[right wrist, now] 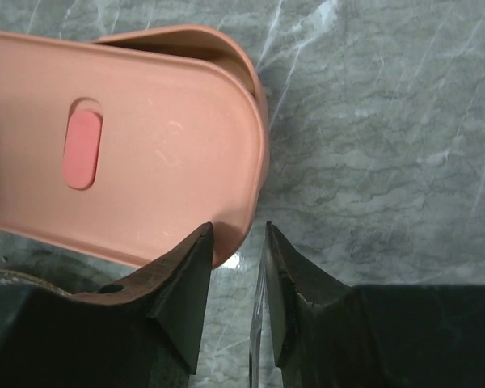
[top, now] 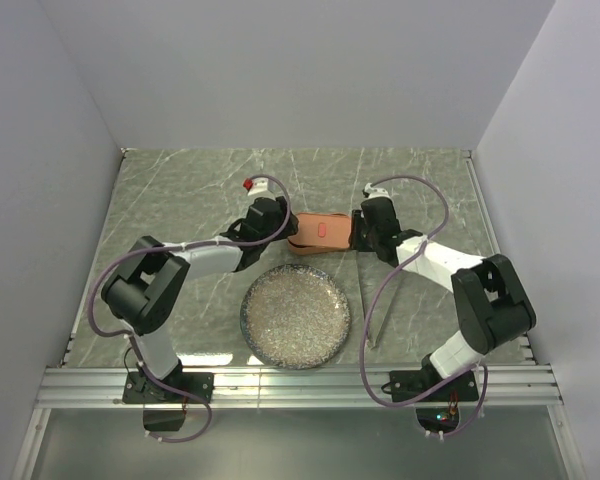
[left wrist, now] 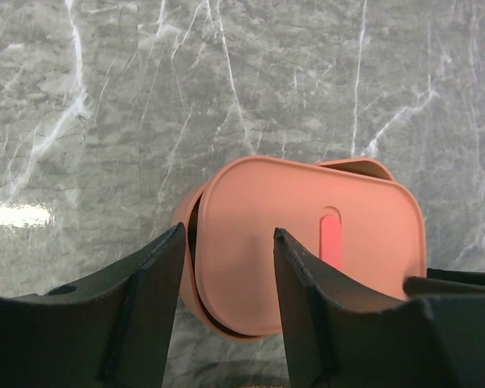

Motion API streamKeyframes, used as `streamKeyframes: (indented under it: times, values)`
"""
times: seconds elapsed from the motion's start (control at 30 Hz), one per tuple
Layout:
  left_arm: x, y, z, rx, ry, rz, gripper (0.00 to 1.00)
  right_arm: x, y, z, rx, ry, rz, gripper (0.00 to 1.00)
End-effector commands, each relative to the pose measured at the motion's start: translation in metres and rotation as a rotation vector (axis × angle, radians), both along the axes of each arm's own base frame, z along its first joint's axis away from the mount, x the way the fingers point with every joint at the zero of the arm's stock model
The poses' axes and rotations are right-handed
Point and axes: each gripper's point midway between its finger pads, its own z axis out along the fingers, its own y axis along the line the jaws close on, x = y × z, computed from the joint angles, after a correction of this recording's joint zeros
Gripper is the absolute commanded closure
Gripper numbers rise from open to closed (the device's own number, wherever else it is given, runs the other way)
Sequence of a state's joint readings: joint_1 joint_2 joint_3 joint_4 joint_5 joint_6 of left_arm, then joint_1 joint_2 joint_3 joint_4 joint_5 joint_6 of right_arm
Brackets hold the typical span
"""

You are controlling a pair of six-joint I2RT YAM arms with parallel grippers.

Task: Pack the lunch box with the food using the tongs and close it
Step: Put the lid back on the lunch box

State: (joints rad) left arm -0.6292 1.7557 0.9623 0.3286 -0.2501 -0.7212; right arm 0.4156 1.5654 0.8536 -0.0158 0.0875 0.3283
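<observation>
The lid sits crooked and the tray's rim peeks out, so my left gripper needs to pinch the lid's end (left wrist: 200, 255) and lift, my right gripper holding the other.
The salmon-orange lunch box (top: 320, 232) sits at mid-table with its lid (left wrist: 307, 242) laid on top, slightly askew, so the tray's rim (left wrist: 183, 230) shows at the left end. The lid's red mark (right wrist: 82, 149) faces up. My left gripper (left wrist: 229, 234) hangs open over the lid's left end. At the lid's right corner, my right gripper (right wrist: 238, 230) stands open with a narrow gap. The thin metal tongs (top: 380, 305) lie on the table by the right arm, and a sliver of the tongs (right wrist: 256, 323) shows through that gap. The food is hidden.
A round speckled grey plate (top: 295, 316) lies in front of the lunch box, between the two arms. Grey walls close the marble table on three sides, and a metal rail (top: 300, 385) runs along the near edge.
</observation>
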Motion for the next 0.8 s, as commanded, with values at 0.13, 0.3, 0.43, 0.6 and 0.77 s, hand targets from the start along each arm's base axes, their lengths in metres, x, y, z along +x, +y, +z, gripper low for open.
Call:
streamKeyframes:
  times: [0.13, 0.3, 0.43, 0.6, 0.77]
  values:
    - [0.012, -0.009, 0.009, 0.0, -0.025, -0.017, 0.48, 0.021, -0.001, 0.01, 0.0, -0.026, -0.031, 0.66]
    - [0.013, -0.009, 0.005, 0.007, -0.019, -0.017, 0.51, 0.025, -0.002, 0.007, -0.009, -0.018, -0.032, 0.7]
    - [0.012, -0.009, 0.005, 0.006, -0.016, -0.022, 0.54, 0.029, -0.004, 0.006, -0.02, -0.015, -0.04, 0.73]
    - [0.01, -0.011, 0.005, 0.0, -0.012, -0.033, 0.57, 0.034, -0.006, 0.004, -0.029, -0.011, -0.048, 0.76]
    - [0.007, -0.013, 0.002, -0.009, -0.001, -0.043, 0.6, 0.039, -0.005, 0.003, -0.03, -0.008, -0.044, 0.76]
